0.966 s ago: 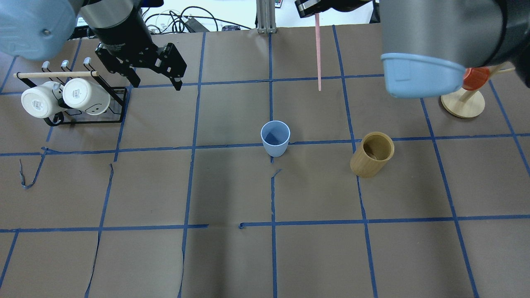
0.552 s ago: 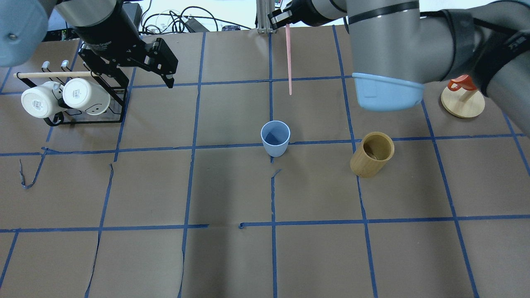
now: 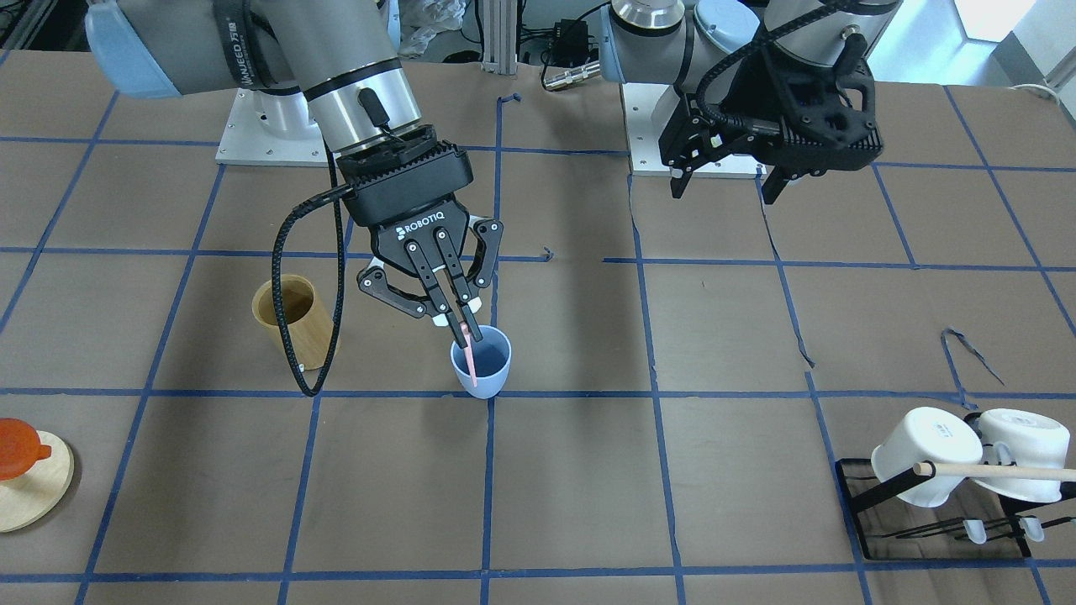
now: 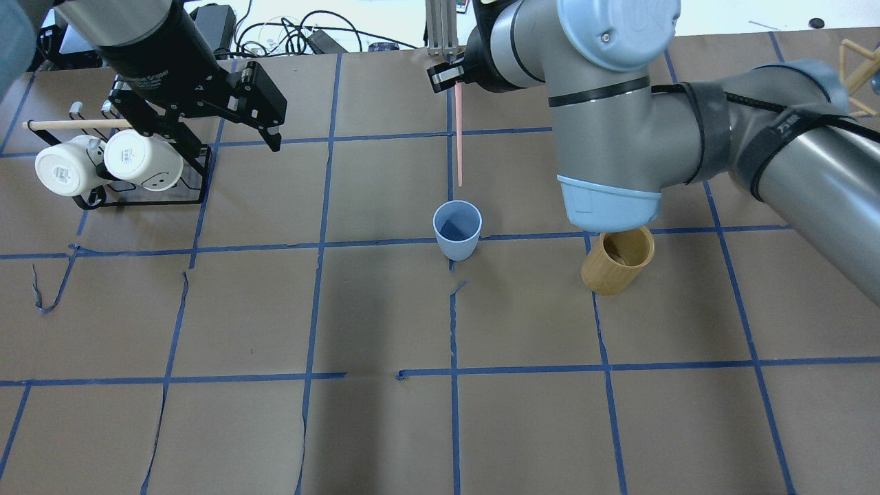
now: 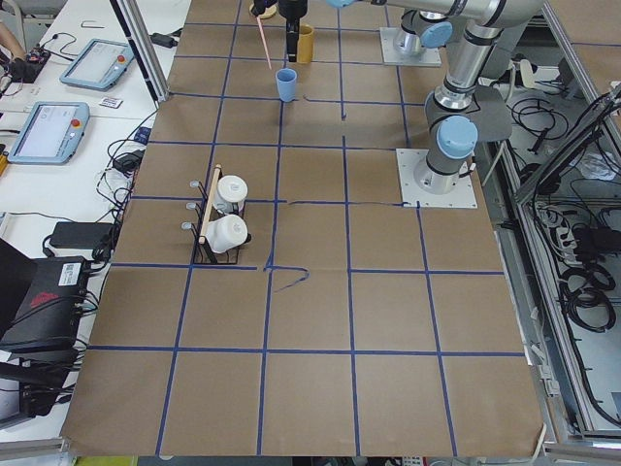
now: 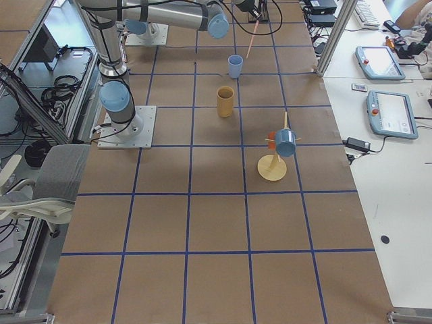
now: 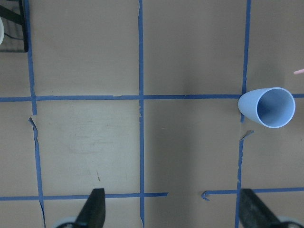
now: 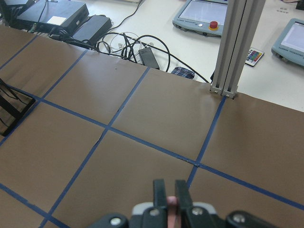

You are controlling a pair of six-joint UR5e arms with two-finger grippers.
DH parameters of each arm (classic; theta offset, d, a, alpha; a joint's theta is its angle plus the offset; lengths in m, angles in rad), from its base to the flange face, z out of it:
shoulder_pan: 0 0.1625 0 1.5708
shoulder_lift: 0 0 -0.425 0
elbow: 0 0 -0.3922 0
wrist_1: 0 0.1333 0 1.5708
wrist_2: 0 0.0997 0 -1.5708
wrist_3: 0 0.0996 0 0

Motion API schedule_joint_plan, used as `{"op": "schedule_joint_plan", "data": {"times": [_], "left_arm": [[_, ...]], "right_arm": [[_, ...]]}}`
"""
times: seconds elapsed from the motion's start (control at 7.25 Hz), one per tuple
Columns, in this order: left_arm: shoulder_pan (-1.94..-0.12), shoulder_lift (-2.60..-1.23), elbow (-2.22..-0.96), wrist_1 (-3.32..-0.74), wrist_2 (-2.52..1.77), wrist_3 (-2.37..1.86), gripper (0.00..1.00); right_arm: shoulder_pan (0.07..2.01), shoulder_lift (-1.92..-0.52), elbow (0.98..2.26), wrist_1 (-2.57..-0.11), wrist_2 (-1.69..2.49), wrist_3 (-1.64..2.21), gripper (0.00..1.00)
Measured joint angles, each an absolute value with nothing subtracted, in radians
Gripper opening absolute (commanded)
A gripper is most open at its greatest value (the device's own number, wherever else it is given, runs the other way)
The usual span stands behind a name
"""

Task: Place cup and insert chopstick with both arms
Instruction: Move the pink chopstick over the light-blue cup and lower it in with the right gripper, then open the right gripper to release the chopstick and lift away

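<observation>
Next, I let go of the pale-pink chopstick with my right gripper inside the light-blue cup (image 3: pixel 481 376), against the cup's rim farthest from my arms.
The light-blue cup (image 4: pixel 457 229) stands upright near the table's middle; it also shows in the front view (image 3: pixel 483 370) and the left wrist view (image 7: pixel 267 108). My right gripper (image 3: pixel 465 329) is shut on a pale-pink chopstick (image 4: pixel 459 137) that hangs down from it, slightly tilted. In the overhead view its lower tip ends just short of the cup's far rim. In the front view the chopstick (image 3: pixel 472 360) overlaps the cup's mouth. My left gripper (image 3: pixel 723 192) is open and empty, high above the table, well away from the cup.
A tan bamboo cylinder (image 4: pixel 617 258) stands to the right of the cup. A black rack (image 4: pixel 141 196) with two white mugs and a wooden dowel sits at the far left. A round wooden stand (image 3: pixel 29 491) with an orange piece is on the robot's right side.
My right arm has swung left and toward the cup, carrying the chopstick until its tip is near the cup's far rim. My left gripper has drifted slightly left, still open.
</observation>
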State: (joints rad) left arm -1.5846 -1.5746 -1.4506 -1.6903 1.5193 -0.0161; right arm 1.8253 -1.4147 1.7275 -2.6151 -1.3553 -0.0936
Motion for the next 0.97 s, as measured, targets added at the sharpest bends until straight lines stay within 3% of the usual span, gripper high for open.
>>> {"op": "schedule_joint_plan", "data": {"times": [0.97], "left_arm": [[-1.585, -1.559, -1.48, -1.691, 1.519, 0.024, 1.0]], "right_arm": [[1.861, -1.422, 1.756, -2.565, -1.371, -0.074, 0.06]]}}
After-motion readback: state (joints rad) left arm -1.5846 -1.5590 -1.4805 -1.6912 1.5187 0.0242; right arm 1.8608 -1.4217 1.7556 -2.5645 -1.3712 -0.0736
